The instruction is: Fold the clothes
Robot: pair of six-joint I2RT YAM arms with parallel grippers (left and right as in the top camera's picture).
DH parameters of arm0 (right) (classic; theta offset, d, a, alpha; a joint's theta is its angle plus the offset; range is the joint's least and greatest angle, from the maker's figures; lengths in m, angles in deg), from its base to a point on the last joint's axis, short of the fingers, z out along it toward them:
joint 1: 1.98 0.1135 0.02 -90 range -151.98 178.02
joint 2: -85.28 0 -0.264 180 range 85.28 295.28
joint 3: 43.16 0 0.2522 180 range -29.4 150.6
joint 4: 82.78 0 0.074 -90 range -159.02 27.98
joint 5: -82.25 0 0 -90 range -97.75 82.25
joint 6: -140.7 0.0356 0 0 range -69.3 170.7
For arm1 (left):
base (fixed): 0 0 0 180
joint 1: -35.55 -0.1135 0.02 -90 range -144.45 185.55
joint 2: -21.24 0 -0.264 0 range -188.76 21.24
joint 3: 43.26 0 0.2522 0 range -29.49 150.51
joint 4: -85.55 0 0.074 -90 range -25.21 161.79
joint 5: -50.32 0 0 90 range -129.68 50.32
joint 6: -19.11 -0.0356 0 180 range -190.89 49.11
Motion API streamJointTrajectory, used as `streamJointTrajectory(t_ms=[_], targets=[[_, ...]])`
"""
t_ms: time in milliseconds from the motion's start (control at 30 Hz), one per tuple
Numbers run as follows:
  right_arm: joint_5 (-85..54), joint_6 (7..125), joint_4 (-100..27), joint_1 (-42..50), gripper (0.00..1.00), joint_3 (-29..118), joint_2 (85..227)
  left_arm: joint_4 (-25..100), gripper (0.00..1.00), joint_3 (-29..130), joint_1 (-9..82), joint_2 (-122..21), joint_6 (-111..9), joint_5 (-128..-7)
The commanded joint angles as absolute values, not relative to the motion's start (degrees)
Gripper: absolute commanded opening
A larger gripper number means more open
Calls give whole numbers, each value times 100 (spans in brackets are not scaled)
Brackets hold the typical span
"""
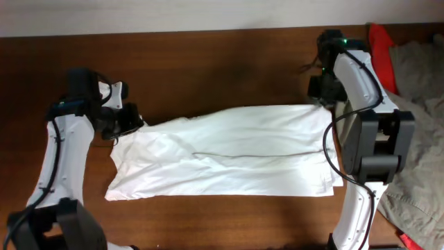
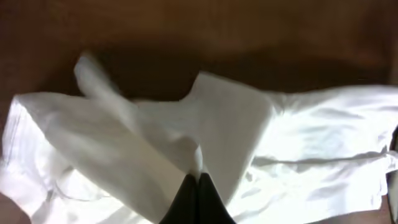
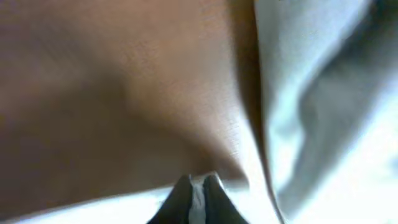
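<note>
The robot's left gripper should release the garment's upper edge on the garment's wrinkled lower half (image 1: pixel 158 165), close to the end at the left gripper.
A white garment (image 1: pixel 229 153) lies spread lengthwise across the brown table (image 1: pixel 208 69). My left gripper (image 1: pixel 128 121) is shut on the garment's upper left edge, and the left wrist view shows the black fingers (image 2: pixel 198 180) pinching a raised fold of white cloth (image 2: pixel 186 124). My right gripper (image 1: pixel 322 94) is shut on the garment's upper right corner, and the right wrist view shows white cloth (image 3: pixel 323 93) clamped between the fingertips (image 3: pixel 198 182).
A pile of grey-green clothes (image 1: pixel 416 111) with a red item (image 1: pixel 381 45) lies at the table's right side. The right arm's base (image 1: pixel 374 146) stands at the garment's right end. A pale wall (image 1: pixel 173 14) runs behind the table.
</note>
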State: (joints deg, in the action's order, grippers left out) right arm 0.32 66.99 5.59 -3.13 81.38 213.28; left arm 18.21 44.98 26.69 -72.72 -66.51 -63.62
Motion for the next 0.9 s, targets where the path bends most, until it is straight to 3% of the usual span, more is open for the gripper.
streamJointTrajectory(t_ms=[0,267,333,400,667,867], targets=[[548,6710,1282,-319,16,8302,21164,1196,0,4535,2623,-7110,-6690,-6329],[771,6710,2655,-324,15,8300,21164,-183,0,4533,2612,-7110,-6732,-5269],[529,6704,2668,-324,48,8300,21164,-87,0,4533,2612,-7110,-6728,-5271],[148,6446,2633,-324,57,8171,21164,-21,0,4533,2612,-7110,-6728,-5271],[-59,6446,1376,-324,66,6984,21166,62,0,4533,2612,-7110,-6730,-5271],[-652,6443,519,-324,62,6418,21166,125,0,4533,2612,-7110,-6730,-5271]])
